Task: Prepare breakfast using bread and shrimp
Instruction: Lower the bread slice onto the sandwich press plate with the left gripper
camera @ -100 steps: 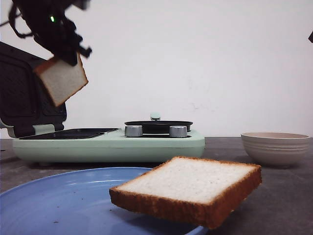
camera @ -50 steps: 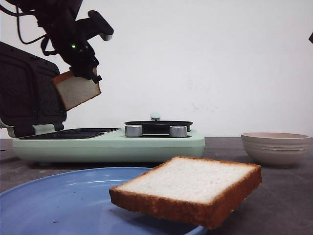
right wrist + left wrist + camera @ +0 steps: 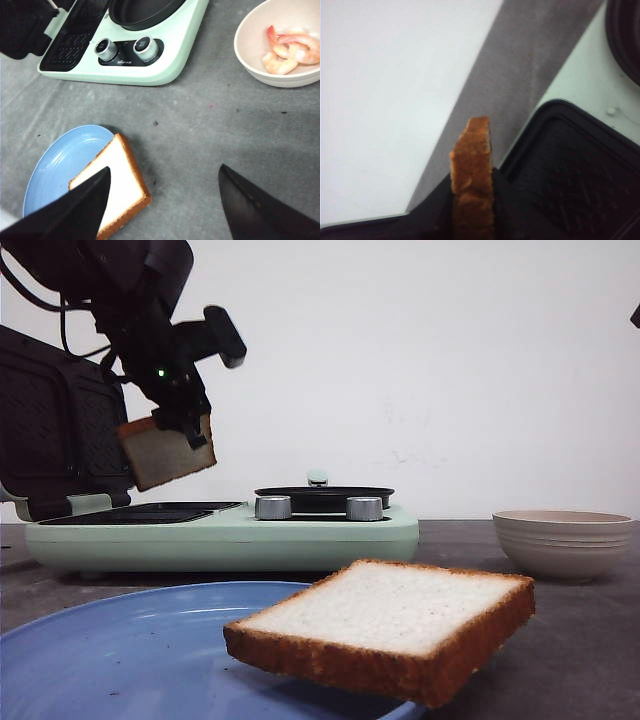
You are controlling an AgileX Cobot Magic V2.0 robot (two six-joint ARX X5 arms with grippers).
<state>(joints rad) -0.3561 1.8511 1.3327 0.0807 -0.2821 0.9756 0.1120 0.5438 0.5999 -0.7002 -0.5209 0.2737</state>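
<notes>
The slice of bread will go down on the black grill plate (image 3: 186, 506) (image 3: 557, 182) next to the open lid from my left gripper.
My left gripper (image 3: 185, 430) is shut on one slice of bread (image 3: 165, 453), tilted, hanging above the black grill plate (image 3: 150, 512) of the mint-green breakfast maker (image 3: 300, 535). In the left wrist view the slice's brown crust edge (image 3: 472, 175) stands between the jaws over the ribbed plate (image 3: 570, 175). A second slice of bread (image 3: 385, 625) lies half on the blue plate (image 3: 120, 650), overhanging its rim; it also shows as the slice (image 3: 117, 187) in the right wrist view. My right gripper (image 3: 165, 200) hangs open high above the table. Pink shrimp (image 3: 287, 50) lie in the beige bowl (image 3: 250, 50).
The maker's black lid (image 3: 50, 430) stands open at the far left. A round black pan (image 3: 322, 497) and two silver knobs (image 3: 272, 507) sit on the maker's right half. The beige bowl (image 3: 562, 540) stands on the right of the grey table (image 3: 210, 120).
My left arm has carried the bread slice down and to the right, from beside the open lid to just above the grill plate. The plate slice and the right gripper have stayed still.
</notes>
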